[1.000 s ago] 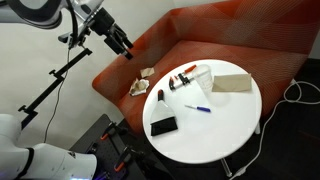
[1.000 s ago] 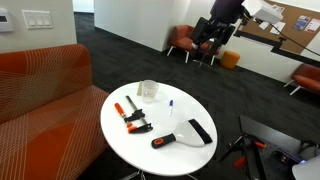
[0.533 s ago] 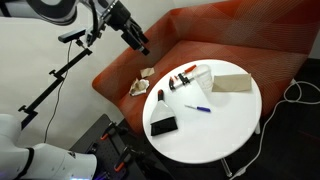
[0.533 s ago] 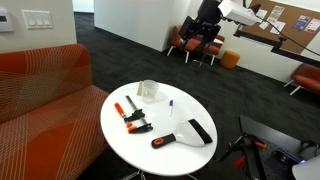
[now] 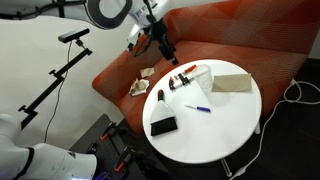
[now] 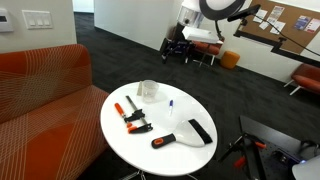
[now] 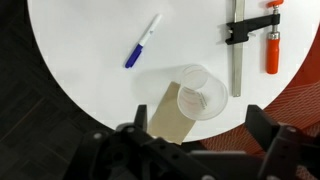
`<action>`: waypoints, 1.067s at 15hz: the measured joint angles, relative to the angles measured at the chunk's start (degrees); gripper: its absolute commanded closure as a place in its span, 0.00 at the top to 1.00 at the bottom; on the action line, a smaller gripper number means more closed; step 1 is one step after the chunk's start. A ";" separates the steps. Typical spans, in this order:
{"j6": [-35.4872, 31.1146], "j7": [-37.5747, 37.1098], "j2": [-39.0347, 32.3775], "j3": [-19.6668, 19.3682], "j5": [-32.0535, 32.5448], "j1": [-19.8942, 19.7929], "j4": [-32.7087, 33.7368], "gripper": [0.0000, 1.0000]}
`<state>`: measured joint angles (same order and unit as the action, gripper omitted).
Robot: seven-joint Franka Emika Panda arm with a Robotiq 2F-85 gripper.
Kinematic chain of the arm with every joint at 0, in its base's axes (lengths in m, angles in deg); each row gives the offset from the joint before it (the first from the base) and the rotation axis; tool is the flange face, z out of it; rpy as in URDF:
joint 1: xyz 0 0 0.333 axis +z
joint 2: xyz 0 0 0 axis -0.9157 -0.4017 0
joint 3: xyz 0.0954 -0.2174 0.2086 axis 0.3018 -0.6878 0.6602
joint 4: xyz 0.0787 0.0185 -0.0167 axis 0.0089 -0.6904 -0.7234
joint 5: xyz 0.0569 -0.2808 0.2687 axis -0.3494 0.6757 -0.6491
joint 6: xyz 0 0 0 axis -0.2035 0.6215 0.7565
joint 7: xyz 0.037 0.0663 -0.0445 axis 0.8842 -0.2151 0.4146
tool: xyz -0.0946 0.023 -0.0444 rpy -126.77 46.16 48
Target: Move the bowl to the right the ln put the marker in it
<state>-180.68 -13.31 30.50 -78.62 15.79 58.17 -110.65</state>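
Observation:
My gripper should close on the clear plastic cup's rim (image 5: 209,71) (image 7: 182,104), on the side next to the flat tan box.
The clear plastic cup (image 7: 203,95) stands on the round white table (image 7: 90,40), beside a flat tan piece (image 7: 172,118). It also shows in both exterior views (image 5: 203,72) (image 6: 148,90). The blue and white marker (image 7: 141,42) lies apart from it on the table, also seen in both exterior views (image 5: 200,108) (image 6: 171,105). My gripper (image 7: 197,140) is open and empty, high above the table's edge near the cup. It appears in both exterior views (image 5: 165,47) (image 6: 178,45).
An orange and black clamp (image 7: 250,40) lies beside the cup. A black flat item (image 5: 163,125) and an orange-handled tool (image 6: 165,140) lie on the table. An orange sofa (image 5: 230,35) runs behind it.
The arm has swung from off to the side toward the table, and the gripper now hangs above the table's edge by the sofa. Nothing on the table has moved.

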 measured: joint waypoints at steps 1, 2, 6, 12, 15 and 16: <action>-0.01 0.58 -2.08 -0.16 -1.18 0.05 1.52 1.00; -0.06 1.20 -4.04 -0.33 -2.25 0.10 2.96 1.00; -0.62 1.91 -10.52 -1.44 -5.37 0.27 7.53 1.00; -0.68 2.45 -15.57 -2.92 -6.55 0.44 11.03 1.00; -0.68 2.46 -15.61 -3.07 -7.21 0.54 11.14 1.00; -0.68 2.46 -15.74 -3.15 -7.75 0.47 11.20 1.00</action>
<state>-181.37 -10.85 14.76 -81.77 8.04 58.65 -99.44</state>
